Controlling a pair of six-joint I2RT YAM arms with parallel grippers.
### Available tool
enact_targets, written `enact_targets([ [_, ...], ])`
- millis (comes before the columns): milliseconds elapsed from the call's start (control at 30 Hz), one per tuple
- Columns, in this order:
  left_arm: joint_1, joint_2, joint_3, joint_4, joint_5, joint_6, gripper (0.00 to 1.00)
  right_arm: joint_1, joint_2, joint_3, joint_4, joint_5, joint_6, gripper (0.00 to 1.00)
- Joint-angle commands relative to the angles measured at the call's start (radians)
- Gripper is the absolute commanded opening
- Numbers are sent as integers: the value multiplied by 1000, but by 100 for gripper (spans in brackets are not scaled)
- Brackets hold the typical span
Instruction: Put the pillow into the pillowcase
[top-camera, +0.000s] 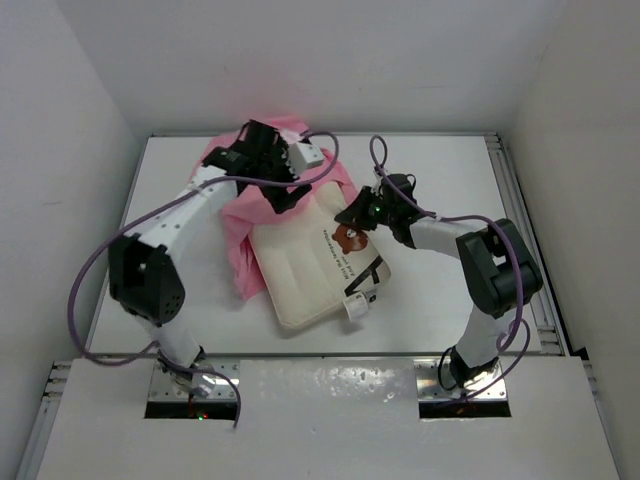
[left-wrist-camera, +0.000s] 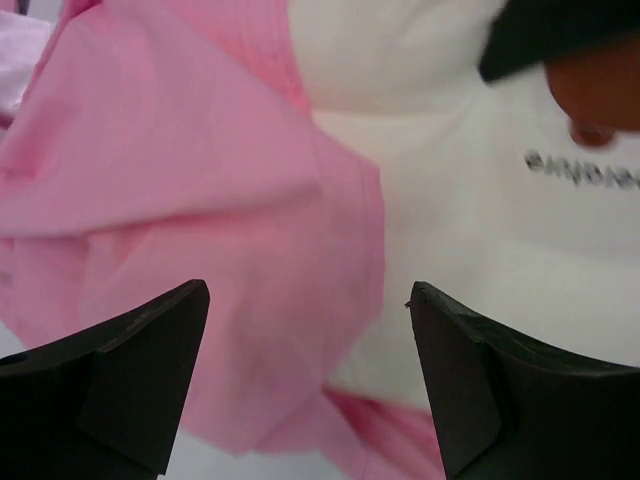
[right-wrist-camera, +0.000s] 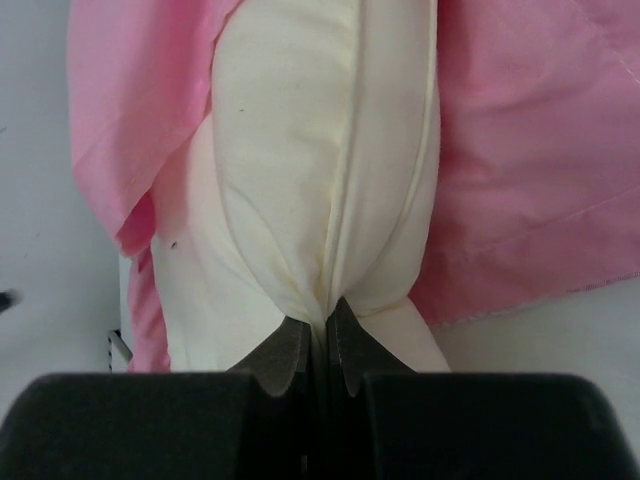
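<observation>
Next, my right gripper lets go of the pillow's edge at the opening of the pink pillowcase (top-camera: 334, 204), just past the bear print.
The cream pillow (top-camera: 315, 262) with the bear print lies in the middle of the table, its far end against the pink pillowcase (top-camera: 250, 215). My right gripper (top-camera: 357, 213) is shut on the pillow's edge; the right wrist view shows the cream fabric (right-wrist-camera: 310, 200) pinched between its fingers, with the pillowcase (right-wrist-camera: 520, 150) on both sides. My left gripper (top-camera: 283, 192) hangs open just above the pillowcase. In the left wrist view its fingers (left-wrist-camera: 130, 370) stand wide apart and empty over the pillowcase (left-wrist-camera: 200, 200) and the pillow (left-wrist-camera: 480, 240).
White walls enclose the table (top-camera: 450, 180) on three sides. A metal rail (top-camera: 525, 230) runs along the right edge. Purple cables (top-camera: 100, 260) loop from both arms. A small white tag (top-camera: 356, 305) sticks out at the pillow's near corner.
</observation>
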Motion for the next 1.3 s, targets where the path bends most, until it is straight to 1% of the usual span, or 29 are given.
enact_targets([
  [0,-99,130,-4,230,-183,-118,80,11,-55,23,71,-77,-11,0],
  [100,-125,182,-2,345,-229,-153,84,14,-54,17,84,-84,6,0],
  [133,-128,196,4,394,-263,-165,84,18,-54,17,94,-88,12,0],
  [200,-136,232,5,434,-321,-188,83,24,-46,17,101,-97,26,0],
  [233,-137,251,-7,475,-372,-192,75,27,-46,18,107,-98,35,0],
  [267,-137,259,-13,492,-389,-190,65,28,-46,15,112,-100,37,0],
  [333,-137,265,-24,499,-412,-182,35,33,-49,6,129,-97,51,0],
  [367,-137,266,-22,485,-403,-178,9,33,-49,3,135,-100,54,0],
  [400,-137,262,-16,471,-389,-179,0,33,-51,3,138,-100,57,0],
  [500,-136,248,57,358,-258,-185,0,34,-43,26,144,-107,55,0],
  [533,-137,234,83,298,-168,-189,0,36,-43,36,143,-117,39,0],
  [567,-139,227,109,272,-124,-193,0,39,-43,50,138,-124,23,0],
  [600,-142,217,161,253,-84,-196,0,45,-61,76,134,-135,-4,0],
  [633,-143,213,191,224,-28,-199,0,66,-77,89,129,-150,-80,0],
  [700,-143,211,281,200,4,-233,0,90,-109,130,73,-155,-170,0],
  [733,-145,214,309,183,22,-257,0,112,-140,142,54,-164,-246,0],
  [833,-142,223,398,131,59,-293,0,123,-189,149,54,-199,-281,0],
  [867,-152,225,415,108,66,-291,0,122,-197,130,69,-196,-272,0],
  [900,-165,228,442,33,97,-252,0,102,-216,116,133,-199,-230,0],
  [933,-177,225,445,-3,105,-229,0,91,-223,103,175,-196,-203,0],
  [967,-212,208,421,-53,106,-187,0,70,-232,78,258,-180,-140,0],
  [1000,-212,208,421,-70,106,-187,0,58,-232,67,303,-180,-140,0],
  [1033,-222,182,375,-80,108,-154,0,45,-233,58,345,-149,-79,0],
  [1133,-220,145,317,-113,113,-121,0,8,-221,11,514,-71,55,0],
  [1200,-208,122,295,-129,135,-110,0,-11,-203,-37,618,26,157,0],
  [1267,-189,105,246,-129,158,-101,0,-18,-166,-62,647,107,201,0],
])
